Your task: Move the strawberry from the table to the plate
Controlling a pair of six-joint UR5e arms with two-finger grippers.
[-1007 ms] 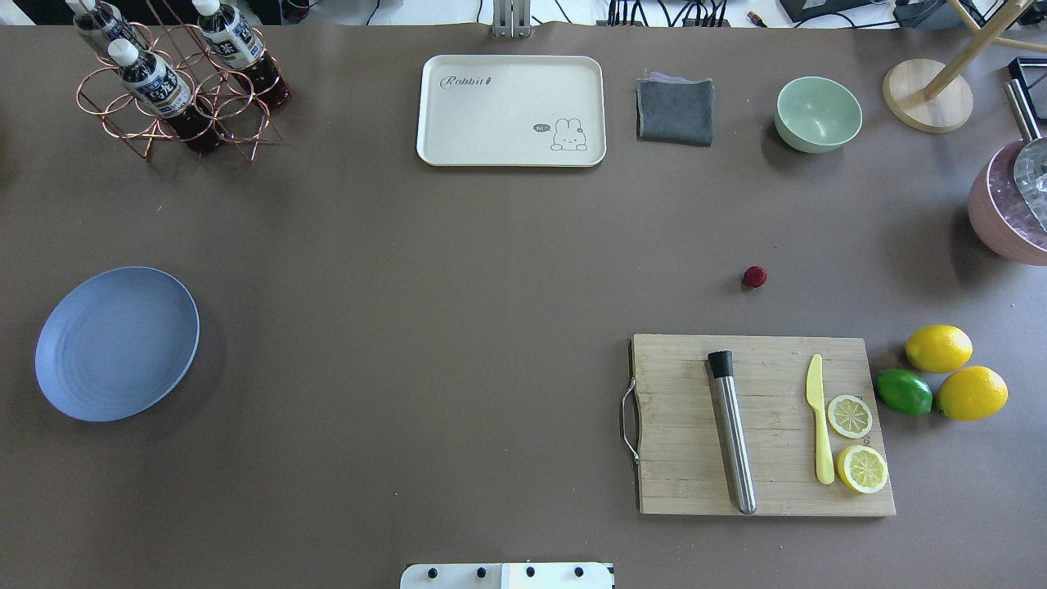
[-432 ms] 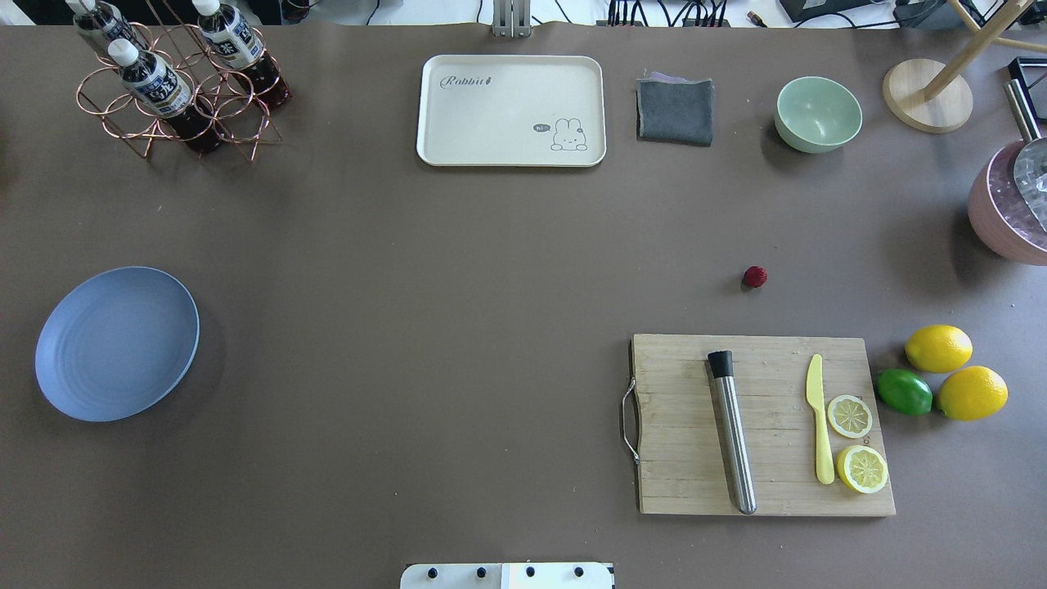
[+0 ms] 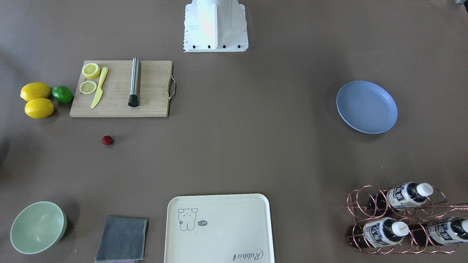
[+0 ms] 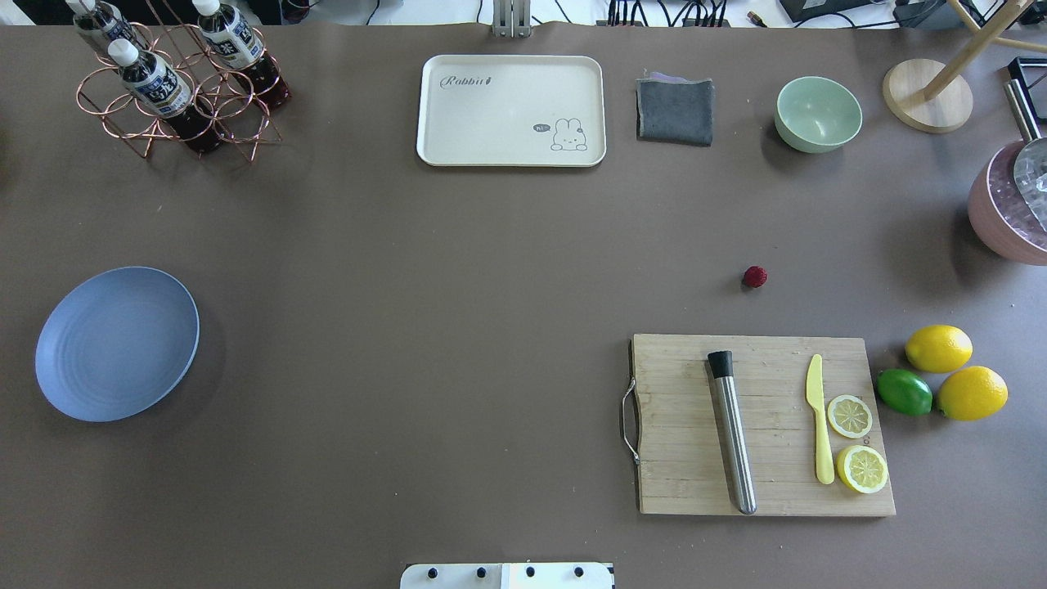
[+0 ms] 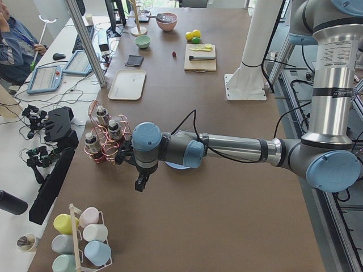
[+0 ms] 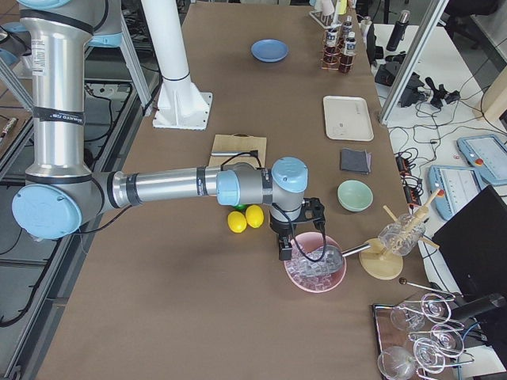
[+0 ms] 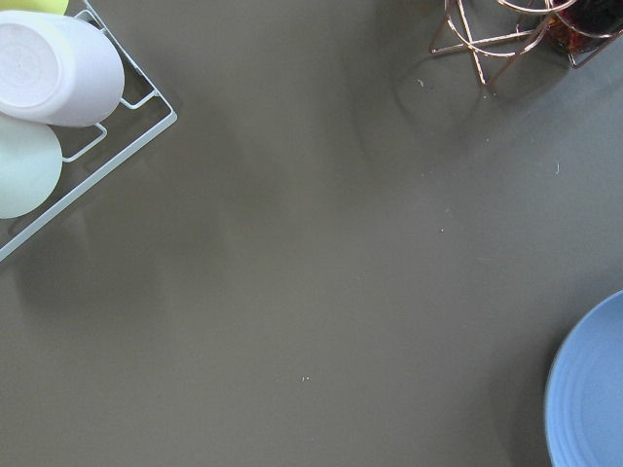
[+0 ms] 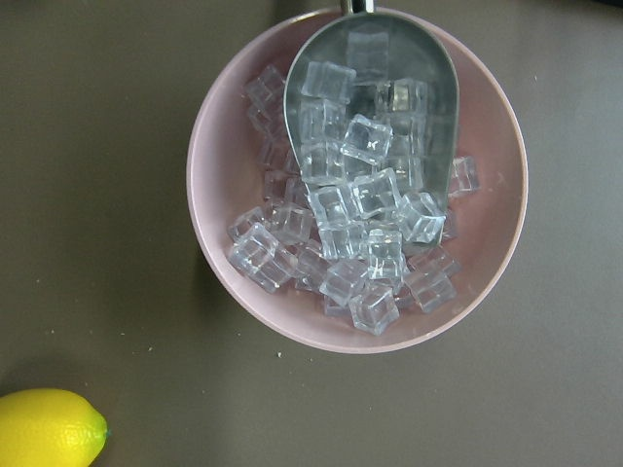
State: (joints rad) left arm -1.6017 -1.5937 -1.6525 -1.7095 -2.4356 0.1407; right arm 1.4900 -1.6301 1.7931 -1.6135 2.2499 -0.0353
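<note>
The light-blue plate's rim (image 3: 396,118) (image 7: 547,418), on the side farthest from the cutting board, is the next place my left gripper will go to and close on.
The strawberry (image 4: 755,276), small and dark red, lies on the brown table (image 4: 458,327) just beyond the cutting board, also visible in the front view (image 3: 107,140). The light-blue plate (image 4: 117,343) sits bare at the table's left side, and its rim shows in the left wrist view (image 7: 594,399). My left gripper (image 5: 139,186) hangs over the table's left end, beside the plate, far from the berry. My right gripper (image 6: 283,253) hovers over a pink bowl of ice at the right end. Both grippers show only in side views, so I cannot tell their state.
A wooden cutting board (image 4: 761,425) carries a steel muddler, a yellow knife and lemon halves. Lemons and a lime (image 4: 938,348) lie to its right. A cream tray (image 4: 511,110), grey cloth (image 4: 675,110), green bowl (image 4: 818,114) and bottle rack (image 4: 176,82) line the far edge.
</note>
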